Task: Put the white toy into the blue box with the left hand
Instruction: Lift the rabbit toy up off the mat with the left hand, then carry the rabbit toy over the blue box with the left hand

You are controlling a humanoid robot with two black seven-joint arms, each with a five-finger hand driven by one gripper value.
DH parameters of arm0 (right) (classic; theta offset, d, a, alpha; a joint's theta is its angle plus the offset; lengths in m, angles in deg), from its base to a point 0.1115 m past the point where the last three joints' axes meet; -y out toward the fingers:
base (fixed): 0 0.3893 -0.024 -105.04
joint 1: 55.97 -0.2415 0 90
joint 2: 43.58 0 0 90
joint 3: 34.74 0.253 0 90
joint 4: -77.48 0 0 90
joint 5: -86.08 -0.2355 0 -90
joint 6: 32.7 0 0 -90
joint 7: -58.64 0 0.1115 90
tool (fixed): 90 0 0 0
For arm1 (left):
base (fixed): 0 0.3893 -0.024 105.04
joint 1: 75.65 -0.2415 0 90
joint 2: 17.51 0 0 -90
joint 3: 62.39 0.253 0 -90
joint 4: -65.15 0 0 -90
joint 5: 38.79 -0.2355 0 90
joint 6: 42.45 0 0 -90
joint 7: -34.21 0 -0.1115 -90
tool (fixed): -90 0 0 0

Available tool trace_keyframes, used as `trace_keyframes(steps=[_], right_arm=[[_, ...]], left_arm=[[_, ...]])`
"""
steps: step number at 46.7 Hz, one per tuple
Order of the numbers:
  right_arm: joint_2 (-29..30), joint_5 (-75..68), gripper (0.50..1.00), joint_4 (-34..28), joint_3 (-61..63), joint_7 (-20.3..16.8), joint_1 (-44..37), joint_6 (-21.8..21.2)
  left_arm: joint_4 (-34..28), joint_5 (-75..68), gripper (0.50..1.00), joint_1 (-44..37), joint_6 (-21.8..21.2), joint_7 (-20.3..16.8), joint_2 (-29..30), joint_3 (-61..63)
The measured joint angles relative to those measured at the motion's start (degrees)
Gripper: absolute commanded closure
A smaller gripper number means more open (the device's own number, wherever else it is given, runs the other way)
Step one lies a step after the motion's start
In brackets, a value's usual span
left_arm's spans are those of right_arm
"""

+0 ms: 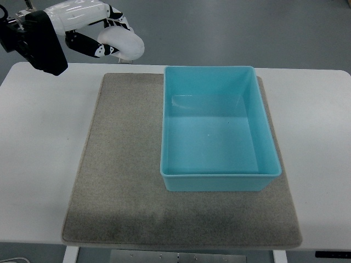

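Observation:
I should release the white toy from my left gripper near the middle of the blue box's bottom [219, 138].
My left hand [107, 38] hovers at the top left, past the far edge of the table, with its fingers curled around a smooth white rounded toy [126, 44]. The blue box [170, 137] sits on the grey mat, to the right and nearer than the hand, and nothing lies inside it. The toy is held well to the left of the box's far left corner. My right arm does not show.
A grey mat [120, 175] covers the middle of the white table [38, 142]. The box takes up the mat's right half. The table's far edge runs just below the hand.

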Motion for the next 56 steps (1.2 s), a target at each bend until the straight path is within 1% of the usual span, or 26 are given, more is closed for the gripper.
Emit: trace_keyframes(steps=[10, 17, 24, 35, 52, 53, 54, 55, 56], right_arm=[[0.0, 0.0, 0.564, 0.0, 0.0, 0.01, 0.0, 0.0], [0.0, 0.0, 0.564, 0.01, 0.0, 0.0, 0.0, 0.0], [0.0, 0.0, 0.564, 0.01, 0.0, 0.0, 0.01, 0.0], [0.0, 0.0, 0.564, 0.0, 0.0, 0.0, 0.0, 0.0], [0.0, 0.0, 0.564, 0.0, 0.0, 0.0, 0.0, 0.02], [0.0, 0.0, 0.564, 0.0, 0.0, 0.0, -0.01, 0.01], [0.0, 0.0, 0.564, 0.0, 0.0, 0.0, 0.0, 0.01], [0.0, 0.0, 0.564, 0.0, 0.0, 0.0, -0.02, 0.02], [0.0, 0.0, 0.564, 0.0, 0.0, 0.0, -0.01, 0.01]], left_arm=[[-0.02, -0.15, 1.0, 2.07, 0.04, 0.13, -7.75, 3.18], [-0.65, -0.18, 1.0, 3.22, -0.1, 0.32, -11.17, 7.44], [-2.11, -0.62, 1.0, 2.99, -0.14, 0.46, -14.26, 8.15], [-5.07, -0.88, 1.0, 2.46, -0.45, 0.53, -17.44, 11.0], [-6.92, -0.88, 0.999, 1.47, -0.73, 0.62, -21.0, 12.76], [-6.96, -0.88, 0.975, 1.45, -0.73, 0.62, -21.09, 12.76], [-6.98, -0.88, 0.941, 1.44, -0.74, 0.62, -21.18, 12.76], [-6.98, -0.88, 0.89, 1.43, -0.74, 0.62, -21.27, 12.76], [-6.98, -0.87, 0.822, 1.43, -0.74, 0.62, -21.32, 12.76]])
